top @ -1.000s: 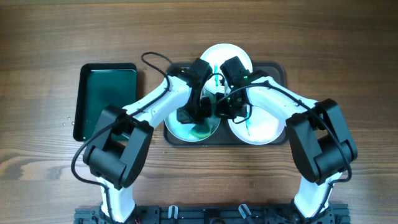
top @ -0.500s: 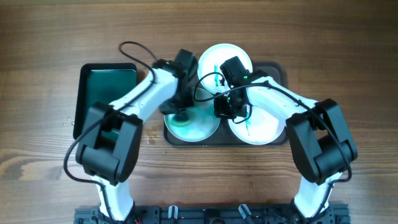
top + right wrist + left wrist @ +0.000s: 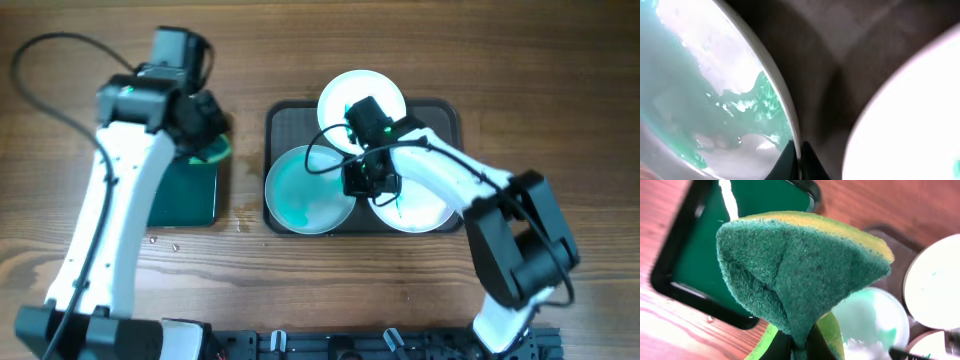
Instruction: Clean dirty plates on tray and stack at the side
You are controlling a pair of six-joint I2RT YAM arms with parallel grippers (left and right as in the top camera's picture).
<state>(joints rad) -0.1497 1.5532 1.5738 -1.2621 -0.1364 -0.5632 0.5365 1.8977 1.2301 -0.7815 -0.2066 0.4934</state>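
I need to use my right gripper to set the soapy plate down on the wood across the dark tray from the green tray (image 3: pixel 519 150).
Three white plates lie on the dark tray (image 3: pixel 444 112). The front left plate (image 3: pixel 300 192) is smeared all over with teal soap; it also shows in the right wrist view (image 3: pixel 705 90). The back plate (image 3: pixel 375 92) and the front right plate (image 3: pixel 425 205) each carry a small teal smear. My right gripper (image 3: pixel 362 180) is shut on the right rim of the soapy plate, its fingertips (image 3: pixel 788 157) pinching the edge. My left gripper (image 3: pixel 205 135) is over the green tray (image 3: pixel 180 190), shut on a green and yellow sponge (image 3: pixel 800 265).
The black-rimmed green tray (image 3: pixel 700 260) lies on the wooden table left of the dark tray. A few water drops (image 3: pixel 165 240) sit on the wood in front of it. Both arms' cables loop above the table.
My left arm has swung the sponge off the soapy plate, leftwards to above the green tray. My right gripper has stayed on the plate's rim, shifting slightly.
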